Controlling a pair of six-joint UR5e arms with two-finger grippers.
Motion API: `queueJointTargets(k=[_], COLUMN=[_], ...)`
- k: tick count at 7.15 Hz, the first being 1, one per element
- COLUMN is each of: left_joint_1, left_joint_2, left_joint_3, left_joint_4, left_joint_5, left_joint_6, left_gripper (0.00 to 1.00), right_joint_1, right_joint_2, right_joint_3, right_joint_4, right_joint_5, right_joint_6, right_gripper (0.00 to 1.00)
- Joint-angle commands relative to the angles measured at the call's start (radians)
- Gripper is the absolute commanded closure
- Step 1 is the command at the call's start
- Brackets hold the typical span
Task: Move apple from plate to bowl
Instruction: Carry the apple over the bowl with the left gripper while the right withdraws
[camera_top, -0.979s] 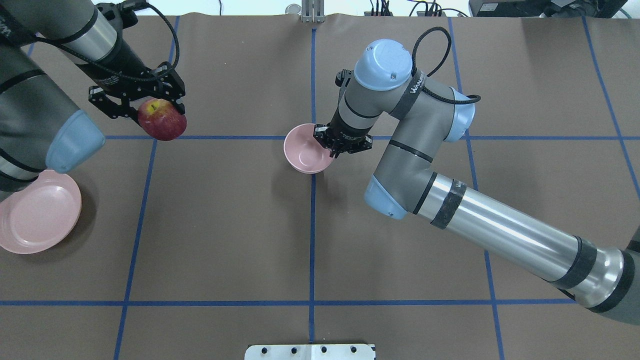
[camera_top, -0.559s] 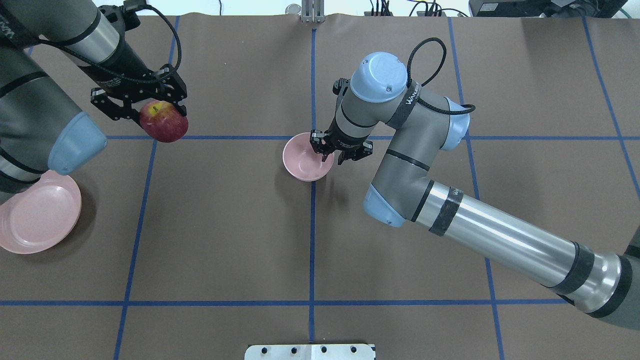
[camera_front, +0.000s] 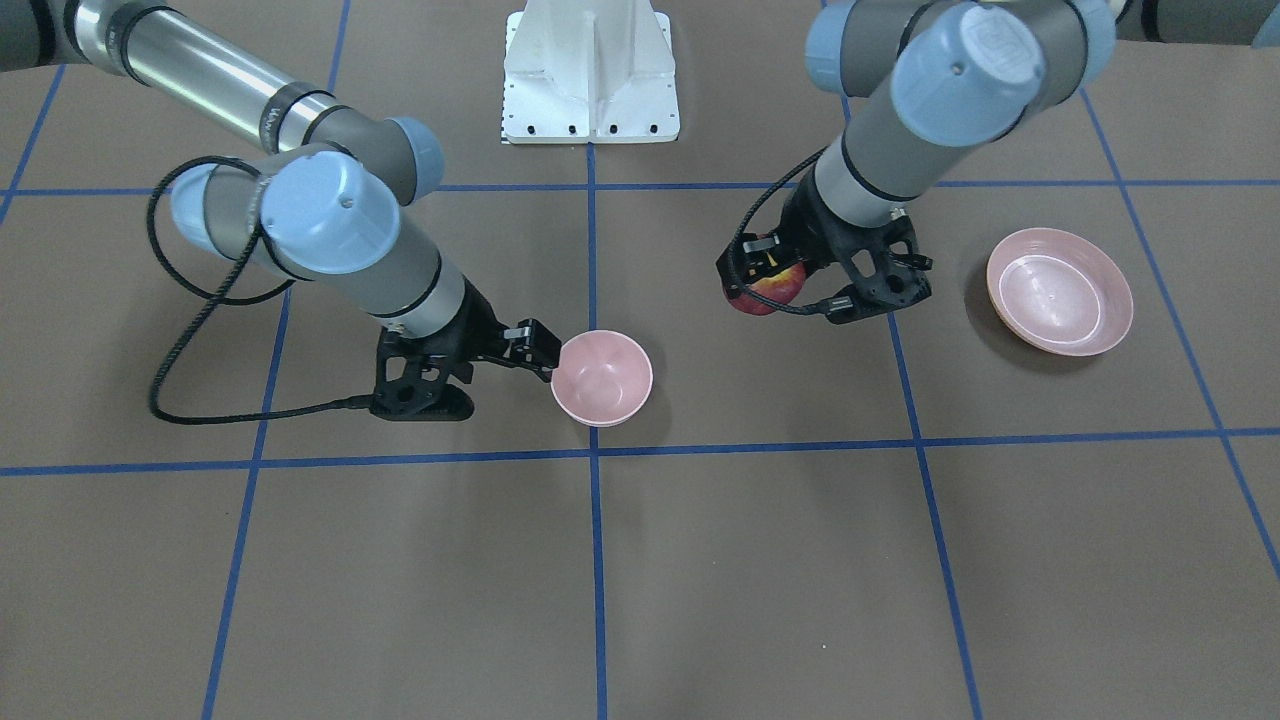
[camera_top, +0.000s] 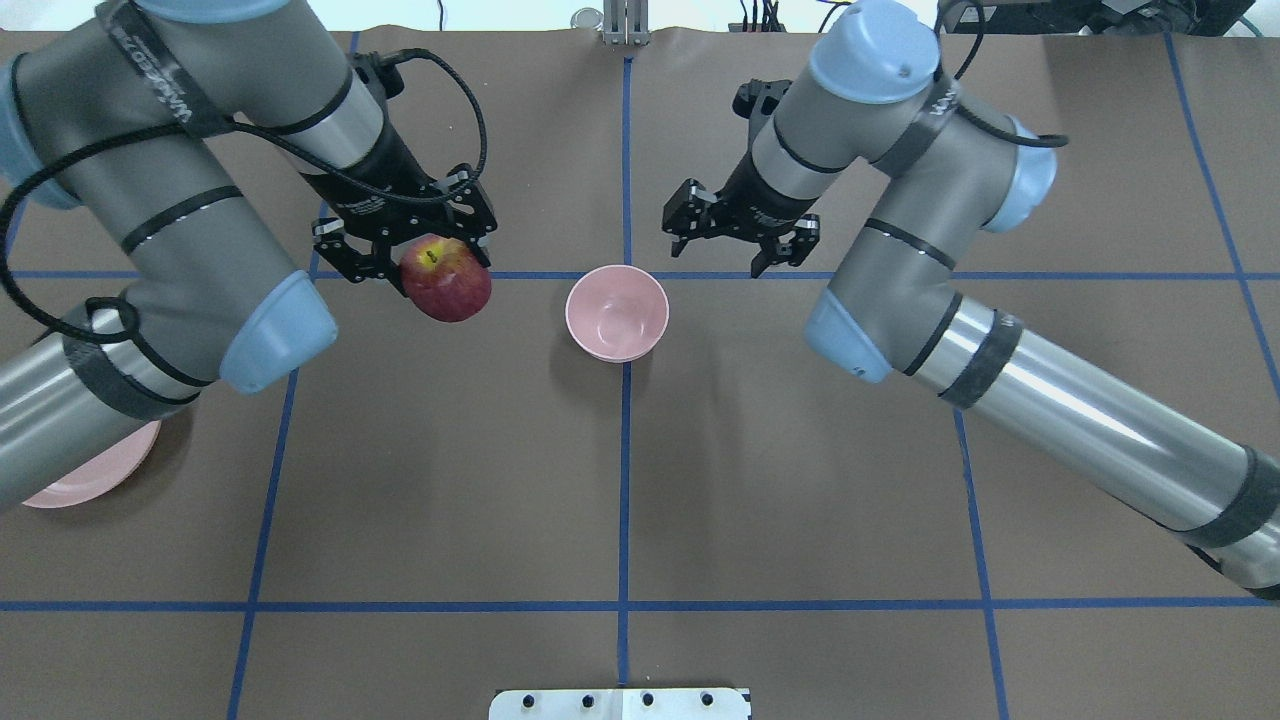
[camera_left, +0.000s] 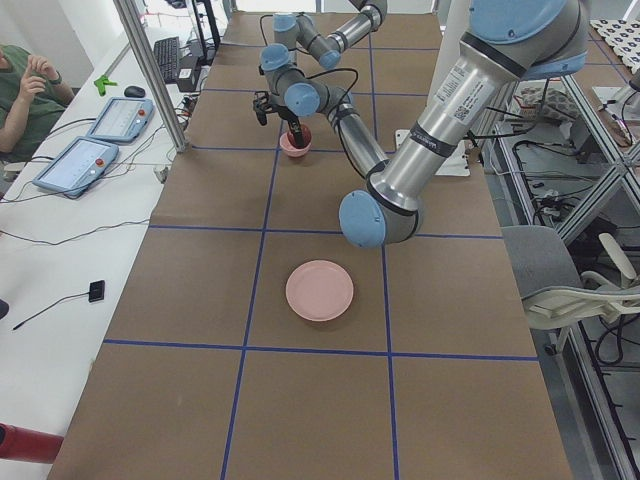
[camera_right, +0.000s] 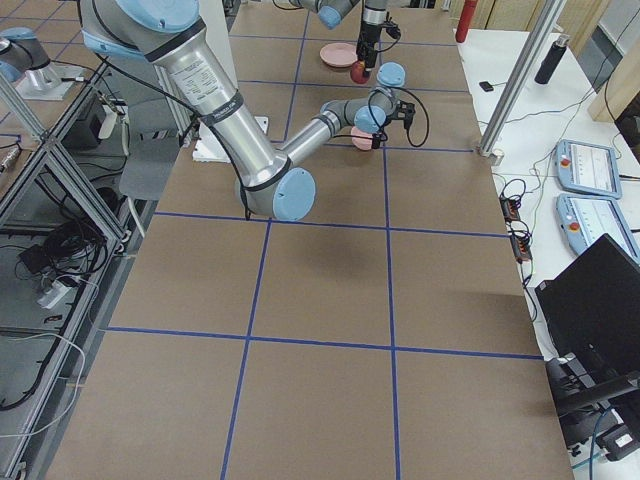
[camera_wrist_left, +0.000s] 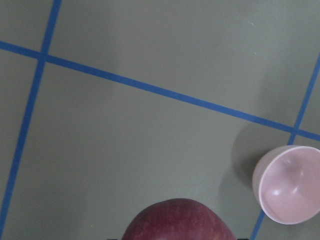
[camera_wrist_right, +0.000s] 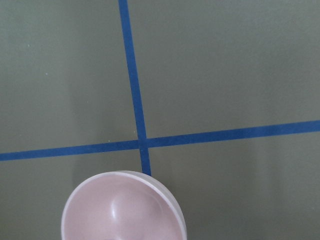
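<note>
Next, my left gripper lets go of the dark-red apple above the small deep pink bowl (camera_front: 600, 380) (camera_wrist_left: 292, 185) on the centre tape line.
The dark-red apple (camera_top: 447, 285) is held in my left gripper (camera_top: 420, 257), above the table just left of the bowl (camera_top: 617, 312). The small deep pink bowl stands empty on the centre tape line. The left wrist view shows the apple (camera_wrist_left: 180, 221) at the bottom edge and the bowl (camera_wrist_left: 290, 185) to its right. My right gripper (camera_top: 722, 248) is open and empty, beyond and right of the bowl; its wrist view shows the bowl (camera_wrist_right: 122, 207) below it. The pink plate (camera_front: 1060, 290) lies empty at the left end, mostly hidden by my left arm in the overhead view (camera_top: 90, 482).
Brown table cover with a blue tape grid (camera_top: 624, 480). A white mounting plate (camera_front: 590, 70) sits at the robot's base. Both arms' elbows hang over the table on either side of the bowl.
My left arm has carried the apple rightward toward the bowl. My right gripper has let go of the bowl's rim and drawn back up and to the right.
</note>
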Motion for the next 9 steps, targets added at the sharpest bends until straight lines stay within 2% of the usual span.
queueJointTargets(k=[1, 2, 3, 5, 6, 7, 9], left_joint_1=[0.059, 0.077, 0.099, 0.116, 0.13, 0.159, 0.171], left_joint_2=[-0.145, -0.208, -0.223, -0.225, -0.227, -0.236, -0.25], left_joint_3=[0.226, 0.335, 0.372, 0.417, 0.44, 0.46, 0.494], left_joint_4=[-0.189, -0.256, -0.292, -0.341, -0.367, -0.399, -0.415], left_joint_5=[0.055, 0.104, 0.124, 0.127, 0.15, 0.222, 0.226], left_joint_6=[-0.147, -0.154, -0.154, -0.154, -0.156, -0.156, -0.156], left_gripper=[1.0, 1.0, 1.0, 1.0, 1.0, 1.0, 1.0], right_joint_1=[0.114, 0.125, 0.14, 0.142, 0.139, 0.13, 0.123], right_joint_2=[-0.162, -0.208, -0.22, -0.218, -0.218, -0.215, -0.211], right_joint_3=[0.111, 0.136, 0.143, 0.139, 0.14, 0.14, 0.14], right_joint_4=[-0.007, -0.007, -0.007, -0.007, -0.005, -0.005, -0.004], right_joint_5=[0.035, 0.033, 0.036, 0.027, 0.021, 0.018, 0.013], right_joint_6=[-0.269, -0.307, -0.312, -0.312, -0.312, -0.311, -0.311], right_gripper=[0.0, 0.0, 0.0, 0.0, 0.0, 0.0, 0.0])
